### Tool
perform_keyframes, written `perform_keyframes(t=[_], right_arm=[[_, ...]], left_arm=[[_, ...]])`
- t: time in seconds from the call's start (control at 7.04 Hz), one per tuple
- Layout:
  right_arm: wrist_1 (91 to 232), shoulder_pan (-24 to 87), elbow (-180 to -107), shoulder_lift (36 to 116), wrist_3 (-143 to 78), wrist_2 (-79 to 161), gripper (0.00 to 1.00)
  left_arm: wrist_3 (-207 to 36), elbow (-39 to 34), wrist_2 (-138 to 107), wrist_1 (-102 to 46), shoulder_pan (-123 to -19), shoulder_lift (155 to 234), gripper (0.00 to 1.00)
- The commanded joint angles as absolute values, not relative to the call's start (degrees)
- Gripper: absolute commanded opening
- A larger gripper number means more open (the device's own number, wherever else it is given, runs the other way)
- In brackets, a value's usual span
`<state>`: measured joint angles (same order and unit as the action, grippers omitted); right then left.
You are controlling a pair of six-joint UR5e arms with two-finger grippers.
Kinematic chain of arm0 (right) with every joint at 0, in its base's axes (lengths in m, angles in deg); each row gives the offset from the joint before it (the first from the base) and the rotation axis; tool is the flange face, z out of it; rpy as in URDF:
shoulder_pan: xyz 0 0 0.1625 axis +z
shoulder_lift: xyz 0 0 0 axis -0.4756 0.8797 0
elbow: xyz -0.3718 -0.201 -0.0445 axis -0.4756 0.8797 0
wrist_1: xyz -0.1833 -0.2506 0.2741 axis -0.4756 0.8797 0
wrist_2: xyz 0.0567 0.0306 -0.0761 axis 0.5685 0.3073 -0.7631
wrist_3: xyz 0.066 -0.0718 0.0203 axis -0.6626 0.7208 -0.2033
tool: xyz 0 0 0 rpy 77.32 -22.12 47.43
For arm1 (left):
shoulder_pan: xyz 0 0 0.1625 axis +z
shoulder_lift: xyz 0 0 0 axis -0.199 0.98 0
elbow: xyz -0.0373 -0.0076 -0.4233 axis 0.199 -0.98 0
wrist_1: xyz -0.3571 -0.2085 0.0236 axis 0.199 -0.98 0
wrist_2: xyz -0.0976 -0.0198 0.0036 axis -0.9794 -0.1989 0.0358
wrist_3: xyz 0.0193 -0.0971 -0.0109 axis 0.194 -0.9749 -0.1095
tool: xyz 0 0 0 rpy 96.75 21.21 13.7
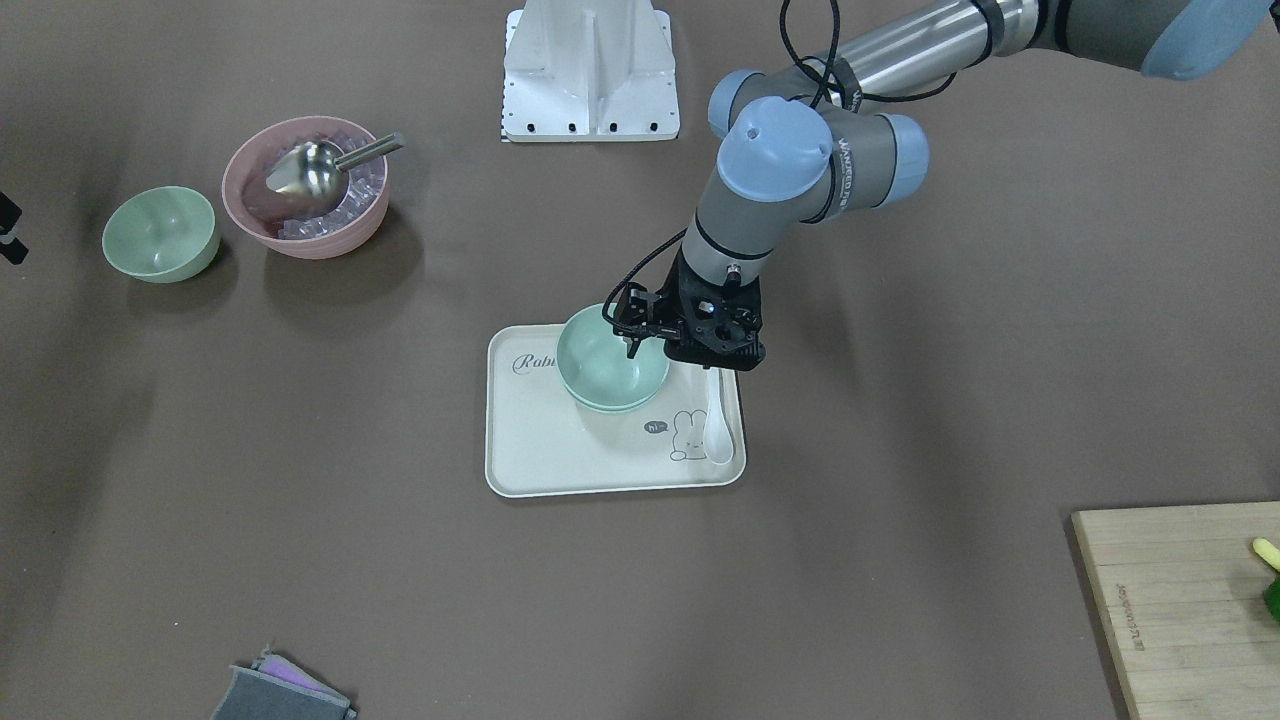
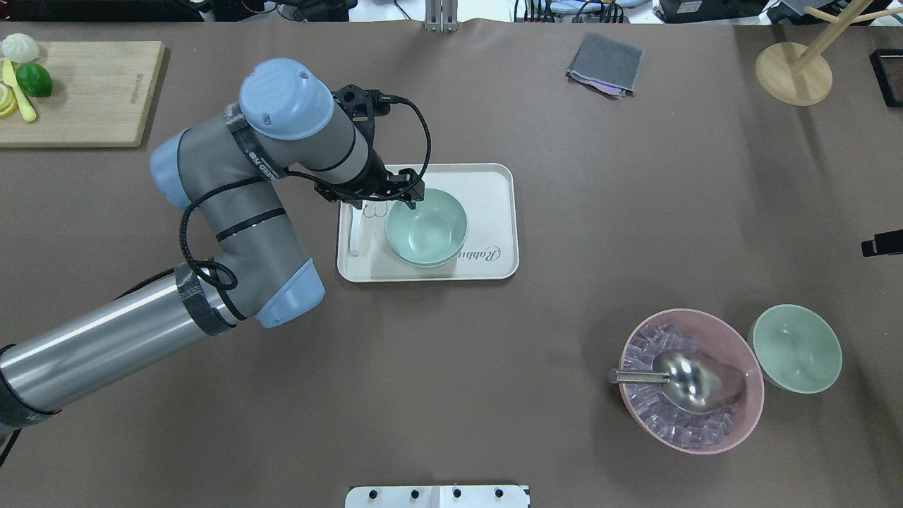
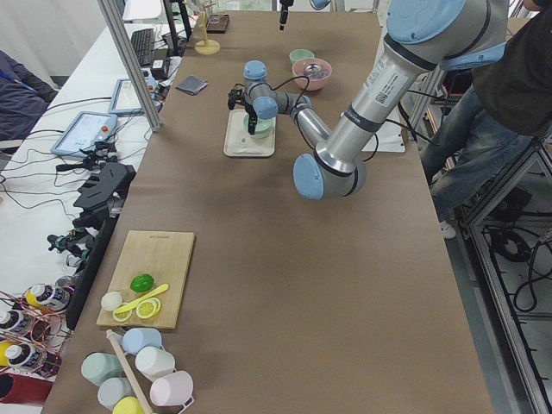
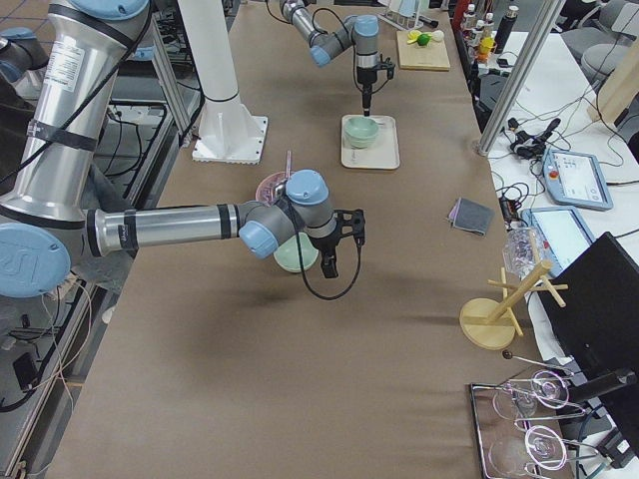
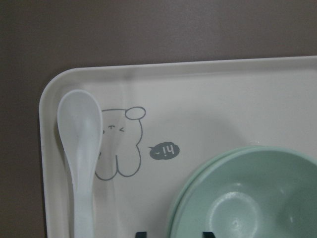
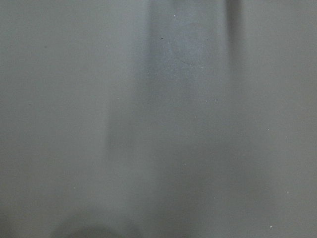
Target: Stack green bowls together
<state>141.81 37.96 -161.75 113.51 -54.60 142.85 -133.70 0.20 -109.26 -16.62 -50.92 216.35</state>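
Observation:
The lone green bowl has a side facing away from the pink bowl, and my right gripper needs to close on the rim [image 1: 107, 248] there.
Two green bowls [image 1: 612, 372] [image 2: 427, 227] sit nested one inside the other on the cream tray [image 1: 560, 460] [image 2: 494, 212]. My left gripper [image 1: 633, 345] [image 2: 413, 201] hangs over the stack's rim on the spoon side. In the left wrist view its fingertips [image 5: 141, 234] stand apart on either side of the rim [image 5: 178, 208], so it is open. The third green bowl [image 1: 160, 233] [image 2: 797, 348] stands alone beside the pink bowl. My right gripper [image 2: 882, 244] [image 4: 329, 264] is near that bowl. Its wrist view is a grey blur.
The pink bowl [image 1: 305, 190] [image 2: 691, 381] holds ice cubes and a metal scoop [image 2: 688, 381]. A white spoon [image 1: 718, 430] [image 5: 81, 148] lies on the tray. A cutting board with fruit [image 2: 77, 92], a grey cloth [image 2: 605, 65] and a wooden stand [image 2: 794, 70] are along the far edge.

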Motion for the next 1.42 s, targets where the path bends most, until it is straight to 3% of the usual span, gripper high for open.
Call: perform_keyframes(t=[0.0, 0.14, 0.71, 1.28], right_arm=[[141.8, 37.9, -161.1, 113.9, -52.3, 142.9, 1.00], [141.8, 37.6, -160.9, 114.7, -52.4, 142.9, 1.00], [142.1, 29.8, -160.7, 116.2, -53.2, 142.4, 0.95], [145.4, 23.4, -160.2, 115.7, -53.4, 140.5, 0.91]], left_arm=[[-123.9, -9.7, -113.4, -11.6, -55.9, 207.4, 0.98], [-112.7, -13.2, -113.9, -11.7, -59.6, 200.2, 0.98], [-78.9, -12.8, -128.2, -12.1, -81.7, 180.3, 0.98], [-78.6, -11.9, -127.6, -14.4, -83.6, 176.8, 0.98]])
